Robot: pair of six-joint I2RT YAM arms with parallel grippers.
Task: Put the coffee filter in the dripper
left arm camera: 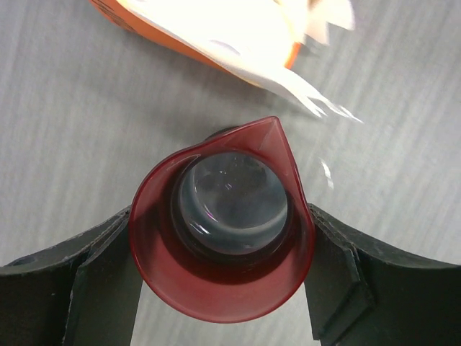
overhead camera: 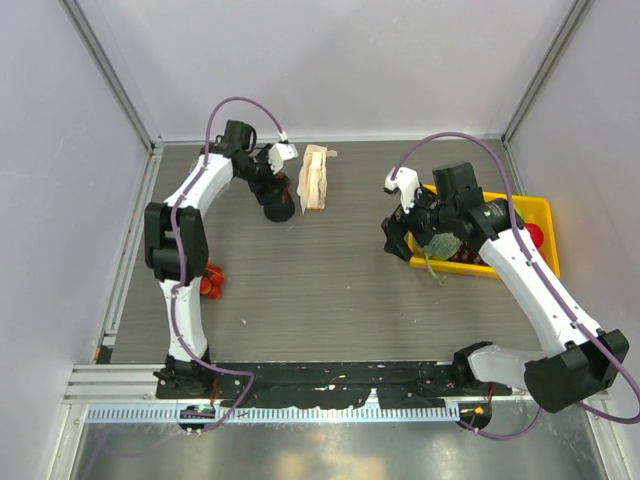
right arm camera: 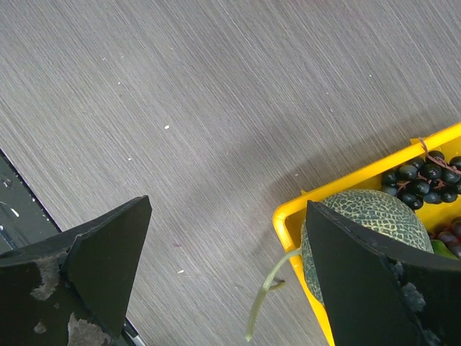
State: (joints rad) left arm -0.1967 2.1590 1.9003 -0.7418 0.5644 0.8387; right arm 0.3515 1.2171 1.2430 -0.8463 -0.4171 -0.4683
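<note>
I need to release the dark red cup with my left gripper on the bare table [overhead camera: 314, 276] before the beige packet's front.
My left gripper [overhead camera: 275, 195] [left arm camera: 220, 245] is at the back of the table, its fingers pressed on both sides of a dark red cup [left arm camera: 216, 288] [overhead camera: 279, 209] with a spout. A glassy grey round shape [left arm camera: 230, 202] sits in the cup's middle; I cannot tell whether it is the clear dripper. The upright beige packet with orange marks [overhead camera: 315, 178] [left arm camera: 216, 29] stands just beyond, white paper edges [left arm camera: 302, 90] sticking out of it. No single loose coffee filter shows. My right gripper [overhead camera: 400, 240] [right arm camera: 229, 209] is open and empty over the table at the tray's left corner.
A yellow tray [overhead camera: 540, 210] [right arm camera: 288, 231] at the right holds a netted melon [right arm camera: 367, 216] with a green stem, dark grapes [right arm camera: 421, 180] and red fruit. Small red objects [overhead camera: 210, 282] lie by the left arm. Walls enclose the back and sides.
</note>
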